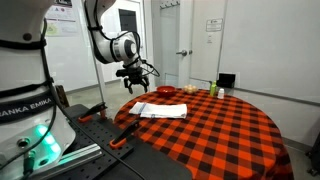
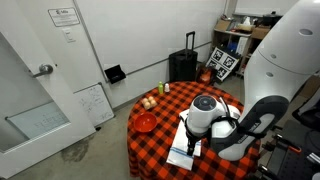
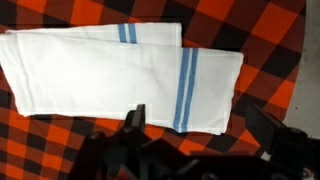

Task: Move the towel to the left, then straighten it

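Observation:
The towel's corner [image 1: 139, 104] [image 3: 234, 68] at its wide striped end, next to the striped layer that pokes out from underneath, will be gripped by my gripper.
The towel [image 3: 100, 75] is white with thin blue stripes. It lies folded and a little askew on the red-and-black checkered tablecloth [image 3: 275, 40], filling the upper left of the wrist view. My gripper [image 3: 200, 125] is open, hanging above the towel's striped right end with nothing between its dark fingers [image 3: 135, 118]. In an exterior view the gripper [image 1: 137, 78] hovers well above the towel [image 1: 160, 110], which lies near the table's edge on the robot's side. In an exterior view the arm hides most of the towel [image 2: 182, 152].
The round table [image 1: 230, 135] carries small items at its far side: a bowl [image 1: 167, 91], a green bottle [image 1: 212, 90] and some eggs. A red bowl [image 2: 146, 122] sits near the edge. A black suitcase [image 2: 183, 65] stands by the wall.

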`<act>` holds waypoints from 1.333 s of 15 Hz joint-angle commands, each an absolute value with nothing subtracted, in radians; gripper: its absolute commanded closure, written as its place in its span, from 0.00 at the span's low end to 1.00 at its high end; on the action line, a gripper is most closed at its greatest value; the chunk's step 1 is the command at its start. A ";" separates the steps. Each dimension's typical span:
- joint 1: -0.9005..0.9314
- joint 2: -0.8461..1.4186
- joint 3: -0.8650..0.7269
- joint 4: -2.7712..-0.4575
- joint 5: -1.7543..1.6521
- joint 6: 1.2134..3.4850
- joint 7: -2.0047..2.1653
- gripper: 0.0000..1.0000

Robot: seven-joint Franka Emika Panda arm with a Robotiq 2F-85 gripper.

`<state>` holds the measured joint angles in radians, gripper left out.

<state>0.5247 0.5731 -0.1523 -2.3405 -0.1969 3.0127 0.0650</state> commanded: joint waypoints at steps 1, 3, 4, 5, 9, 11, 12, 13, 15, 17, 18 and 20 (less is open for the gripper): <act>0.574 0.577 -0.164 -2.352 -0.222 3.000 0.115 0.00; 0.585 0.588 -0.154 -2.364 -0.222 3.019 0.112 0.00; 0.595 0.599 -0.157 -2.364 -0.225 3.032 0.108 0.00; 0.601 0.613 -0.158 -2.360 -0.224 3.041 0.106 0.00; 0.657 0.694 -0.213 -2.335 -0.222 3.099 0.120 0.00; 0.712 0.750 -0.265 -2.308 -0.189 3.132 0.146 0.00; 0.720 0.767 -0.270 -2.295 -0.163 3.133 0.160 0.00; 0.726 0.780 -0.272 -2.277 -0.136 3.122 0.176 0.00; 0.728 0.790 -0.266 -2.238 -0.087 3.068 0.211 0.00; 0.740 0.797 -0.269 -2.202 -0.052 3.036 0.240 0.00; 0.747 0.799 -0.271 -2.189 -0.043 3.025 0.254 0.00; 0.757 0.811 -0.274 -2.169 -0.040 3.024 0.276 0.00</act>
<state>0.7216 0.7861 -0.2534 -2.2124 -0.0606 3.0473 0.2280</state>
